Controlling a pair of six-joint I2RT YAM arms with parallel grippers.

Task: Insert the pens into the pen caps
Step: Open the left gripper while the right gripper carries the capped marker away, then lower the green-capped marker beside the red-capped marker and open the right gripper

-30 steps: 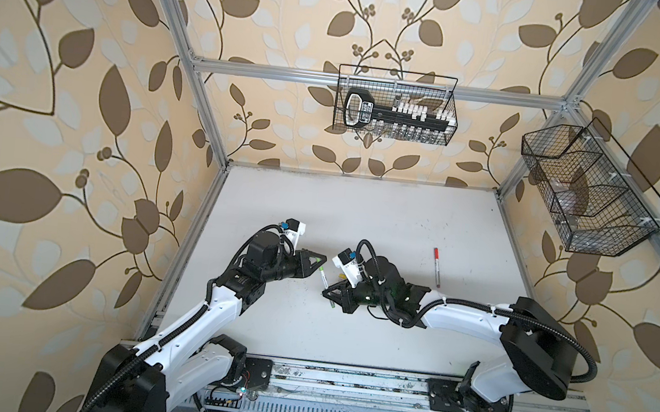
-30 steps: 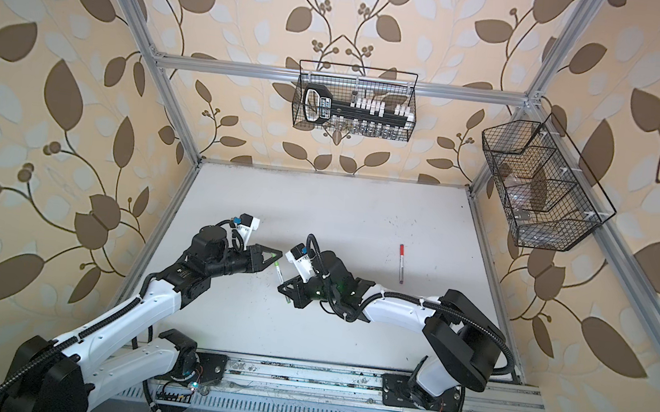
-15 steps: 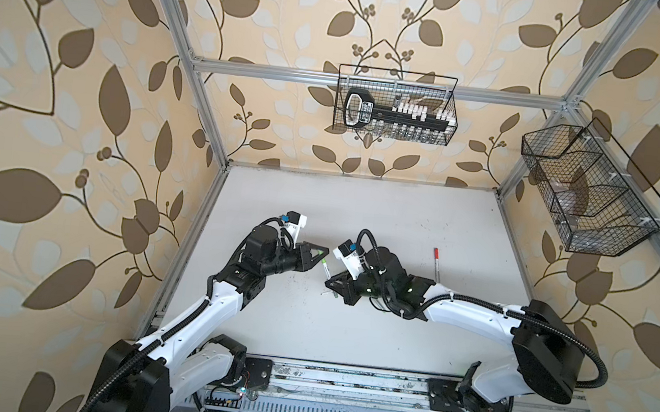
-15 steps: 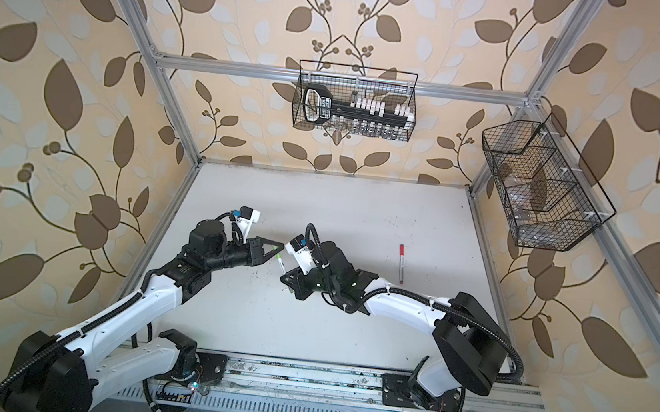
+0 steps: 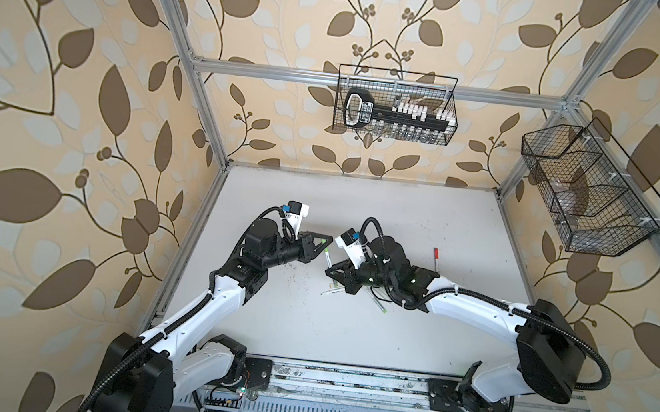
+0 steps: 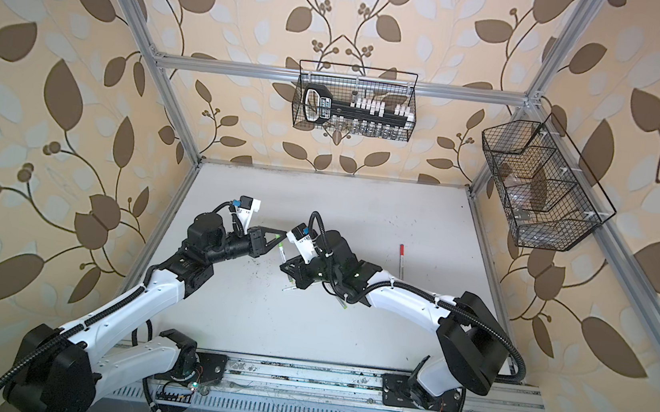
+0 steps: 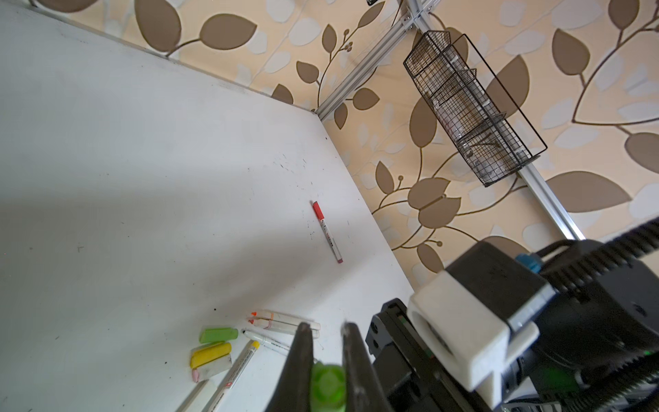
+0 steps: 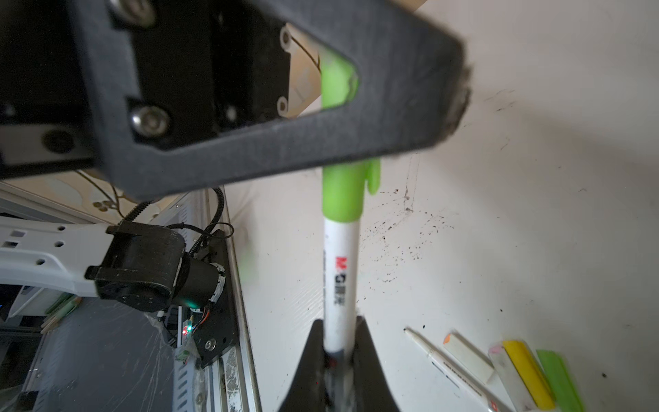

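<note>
Next, my right gripper lets go of the white pen beside the red-capped pen [image 5: 426, 264], on the side that faces the loose caps.
A white pen [image 8: 340, 271] with dark print is gripped at its lower barrel by my right gripper [image 8: 340, 323], which is shut on it. A green pen cap [image 8: 342, 192] sits over the pen's far end. My left gripper [image 7: 326, 326] is shut on that green cap [image 7: 327, 385]. In both top views the pen [image 5: 328, 257] [image 6: 281, 252] spans the short gap between the left gripper [image 5: 329, 240] and the right gripper [image 5: 329, 272], above the table. Loose pens [image 7: 285, 321] and green [image 7: 218, 334], yellow [image 7: 211, 354] and whitish [image 7: 212, 371] caps lie below.
A red-capped pen [image 5: 436, 259] lies alone toward the table's right side. More pens [image 5: 378, 304] lie under the right arm. Wire baskets hang on the back wall [image 5: 395, 105] and the right wall [image 5: 589, 192]. Dark specks mark the white table [image 5: 347, 342].
Both grippers have shifted a little toward the back of the table, keeping the pen and green cap between them. Both stay shut.
</note>
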